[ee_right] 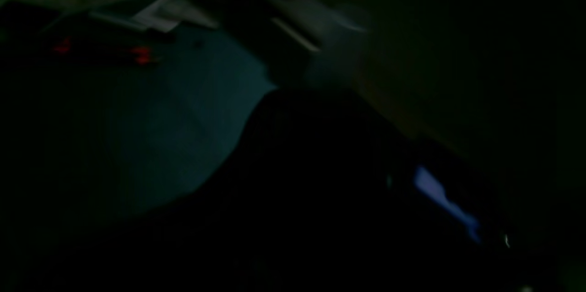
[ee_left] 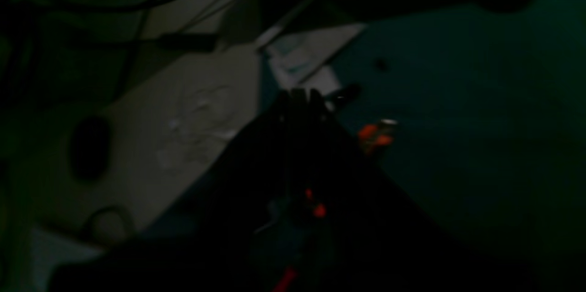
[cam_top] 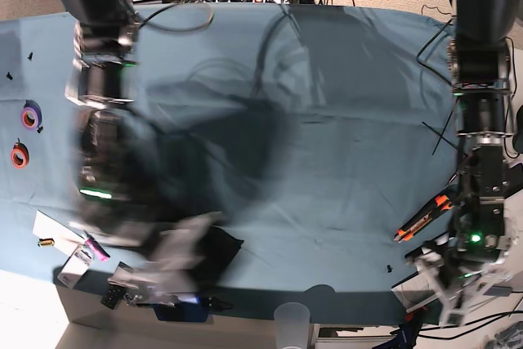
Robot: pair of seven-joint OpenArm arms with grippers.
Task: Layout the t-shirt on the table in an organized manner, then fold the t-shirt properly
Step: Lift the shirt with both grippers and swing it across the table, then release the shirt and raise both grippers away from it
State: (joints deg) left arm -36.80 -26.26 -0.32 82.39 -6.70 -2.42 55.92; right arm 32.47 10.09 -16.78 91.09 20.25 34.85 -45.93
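The robot's right gripper will release the black t-shirt on the teal table [cam_top: 265,208] between the red tape roll and the orange-and-black utility knife.
The black t-shirt [cam_top: 216,251] is a motion-blurred dark mass over the front left of the teal table [cam_top: 343,120]. My right gripper [cam_top: 176,255] is smeared with motion near the table's front edge and looks shut on the t-shirt. The right wrist view is very dark: black t-shirt fabric [ee_right: 320,168] fills its lower middle above the table [ee_right: 160,122], and the fingers cannot be made out. My left gripper [cam_top: 448,277] hangs at the front right corner, away from the shirt. The left wrist view shows this gripper [ee_left: 298,95] shut, with nothing in it.
An orange-and-black utility knife lies near the right edge, next to the left gripper [ee_left: 375,134]. A purple tape roll [cam_top: 30,116] and a red one [cam_top: 19,155] sit at the left edge. Paper and small parts [cam_top: 49,225] crowd the front left corner. A clear cup [cam_top: 292,320] stands at the front edge.
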